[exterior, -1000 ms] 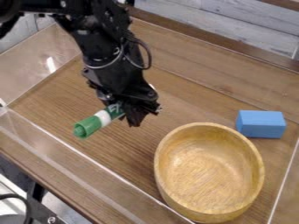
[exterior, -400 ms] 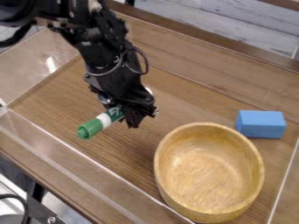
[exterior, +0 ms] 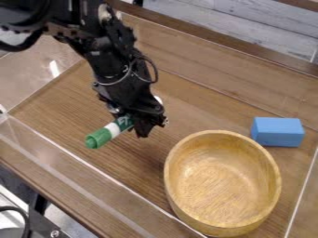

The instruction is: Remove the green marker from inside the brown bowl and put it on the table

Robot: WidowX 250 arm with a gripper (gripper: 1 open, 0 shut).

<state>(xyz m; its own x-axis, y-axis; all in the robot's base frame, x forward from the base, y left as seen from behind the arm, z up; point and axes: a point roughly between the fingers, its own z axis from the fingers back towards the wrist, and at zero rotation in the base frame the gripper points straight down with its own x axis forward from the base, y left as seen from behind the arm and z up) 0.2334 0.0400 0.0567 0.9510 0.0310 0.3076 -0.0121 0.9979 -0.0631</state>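
Note:
Next, I set the green marker down on the table [exterior: 139, 140] between the brown bowl and the plastic side and let go of it there. The marker now hangs tilted just above the table.
The green marker [exterior: 107, 133] hangs tilted just above the table [exterior: 74, 102], left of the brown bowl [exterior: 224, 180]; its green end points down and left. My gripper [exterior: 139, 123] is shut on the marker's middle, and the white upper end shows beyond the black fingers. The bowl sits at the front right with nothing inside it, a short gap away from the gripper.
A small blue block [exterior: 278, 131] lies right of the gripper, behind the bowl. Low clear plastic walls [exterior: 37, 153] run along the table's edges. The black arm [exterior: 93, 42] reaches in from the upper left.
The gripper has sunk a little lower toward the table with the marker in it. Bowl and blue block have not moved.

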